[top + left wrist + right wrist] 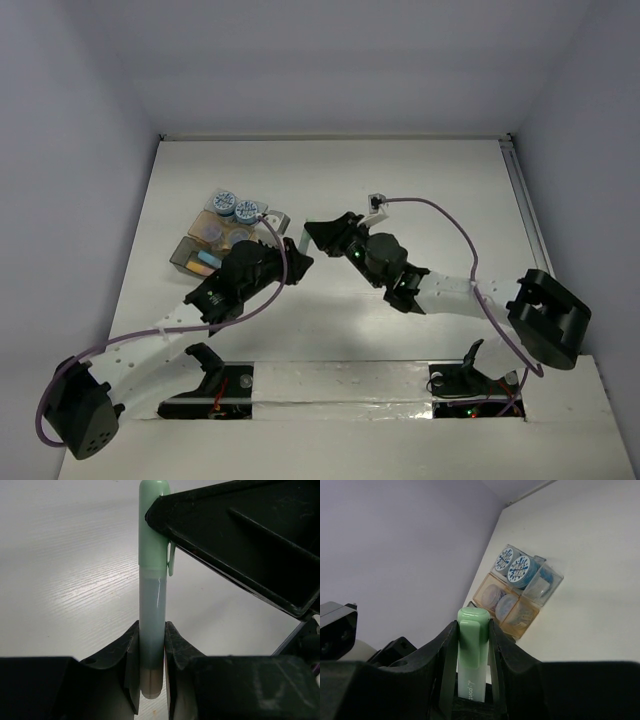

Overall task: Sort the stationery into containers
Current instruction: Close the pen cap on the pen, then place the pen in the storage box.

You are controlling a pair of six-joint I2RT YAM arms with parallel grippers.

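Observation:
The pale green marker will go down between the orange and blue markers in the grey box [203,262], set there by my left gripper. The marker is now held above the table.
A pale green marker [152,580] with a clip cap is held at both ends above the table. My left gripper [151,630] is shut on its grey-green barrel near the tail. My right gripper [472,625] is shut on the green cap [472,630]; its black finger [240,545] shows in the left wrist view. From above, the two grippers [290,262] [312,236] meet tip to tip at mid-table. Left of them lie the containers: a brown-tinted box [213,229] [532,616] and a clearer box [554,580] with two round patterned tubs [235,206] [514,566].
Another small box [190,256] with a blue and an orange marker lies by the left arm's wrist. A purple cable [455,228] loops over the right arm. White walls close the table at the back and sides. Bare white tabletop [430,180] lies to the right and behind.

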